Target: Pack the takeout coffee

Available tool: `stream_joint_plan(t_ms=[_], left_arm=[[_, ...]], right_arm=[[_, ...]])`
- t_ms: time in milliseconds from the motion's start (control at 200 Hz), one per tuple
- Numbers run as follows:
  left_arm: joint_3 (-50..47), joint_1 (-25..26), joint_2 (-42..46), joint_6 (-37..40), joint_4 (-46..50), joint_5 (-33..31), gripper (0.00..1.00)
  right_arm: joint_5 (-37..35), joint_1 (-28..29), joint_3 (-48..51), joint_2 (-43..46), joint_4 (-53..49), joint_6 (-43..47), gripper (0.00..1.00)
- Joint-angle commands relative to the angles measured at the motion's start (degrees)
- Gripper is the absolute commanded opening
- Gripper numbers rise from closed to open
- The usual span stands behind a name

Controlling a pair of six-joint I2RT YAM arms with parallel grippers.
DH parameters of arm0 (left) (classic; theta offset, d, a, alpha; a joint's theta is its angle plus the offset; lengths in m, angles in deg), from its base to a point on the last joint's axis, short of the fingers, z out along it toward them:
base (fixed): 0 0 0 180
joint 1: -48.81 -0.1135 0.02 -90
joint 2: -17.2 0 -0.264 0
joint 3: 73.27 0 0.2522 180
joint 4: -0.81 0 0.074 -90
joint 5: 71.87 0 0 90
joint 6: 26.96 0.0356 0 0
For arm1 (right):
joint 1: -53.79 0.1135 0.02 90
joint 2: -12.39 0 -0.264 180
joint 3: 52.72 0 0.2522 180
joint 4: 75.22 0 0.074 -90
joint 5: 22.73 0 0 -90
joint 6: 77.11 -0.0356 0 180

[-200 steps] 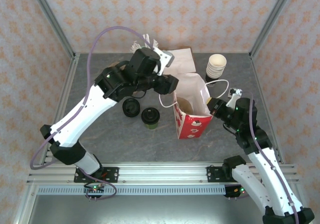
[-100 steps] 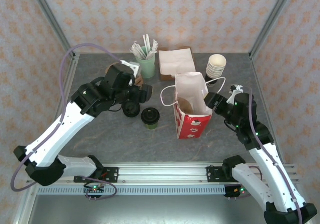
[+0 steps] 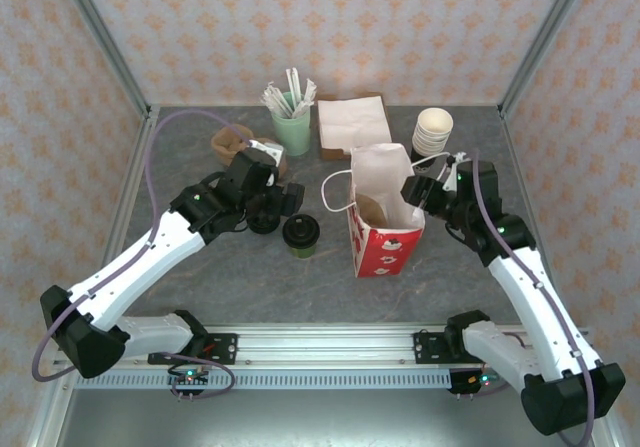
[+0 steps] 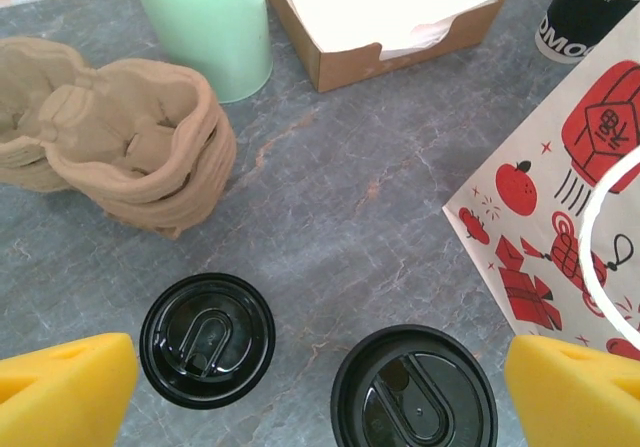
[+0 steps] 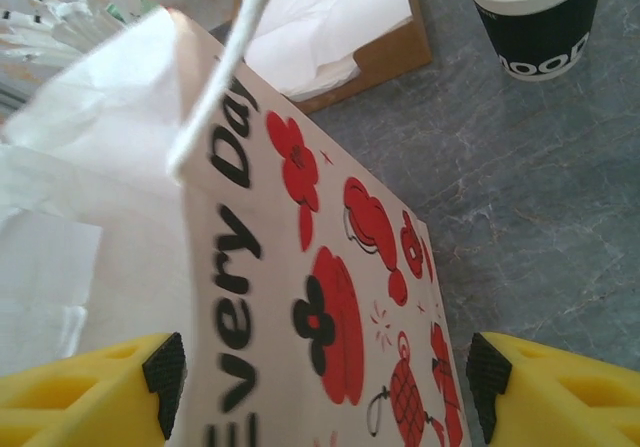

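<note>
I see the bag's side leaning in over the pulp carrier inside, so next I grip the bag's rim [image 3: 419,221] with my right gripper and hold it open before my left gripper reaches in.
The takeout coffee [image 3: 300,235] [image 4: 414,392], a short dark-green cup with a black lid, stands upright left of the red-and-white bag [image 3: 385,217] [image 4: 560,187]. My left gripper [image 3: 285,199] [image 4: 320,407] hovers open just behind the cup, its yellow fingers [image 4: 65,387] spread wide, the cup and a flat lid below them. Nothing is held in it. My right gripper [image 3: 420,189] [image 5: 325,382] is open at the bag's right side. The bag's printed wall [image 5: 330,297] lies between its pads [image 5: 488,387], which stand apart from it. The bag is open at the top.
A flat black lid [image 3: 263,217] [image 4: 207,339] lies left of the coffee. Behind are a brown pulp carrier [image 3: 235,145] [image 4: 120,142], a mint cup of straws [image 3: 292,127] [image 4: 210,27], a napkin box [image 3: 355,122] [image 4: 385,17] and stacked cups [image 3: 432,132] [image 5: 535,22].
My left arm swung away from above the bag, leftward and down toward the lids, opening wider. My right gripper opened, let go of the bag's rim and shifted slightly back.
</note>
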Motion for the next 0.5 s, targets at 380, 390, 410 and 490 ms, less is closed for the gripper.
stream_joint_plan(t_ms=[380,390,410,490], left_arm=[[2.9,-0.4,0.2,-9.1,14.2,4.5,0.95],[2.8,-0.3,0.3,-9.3,14.0,4.6,0.95],[2.5,-0.4,0.3,-9.7,13.8,4.8,0.95],[1.6,-0.3,0.3,-10.3,12.2,6.6,0.95]], right_arm=[[5.2,-1.2,-11.3,-5.6,-13.2,2.5,0.69],[5.3,-1.2,-11.4,-5.6,-13.2,2.6,0.69],[5.5,-1.2,-11.4,-5.8,-13.1,2.7,0.69],[8.7,-1.2,-12.1,-7.1,-13.2,3.0,0.64]])
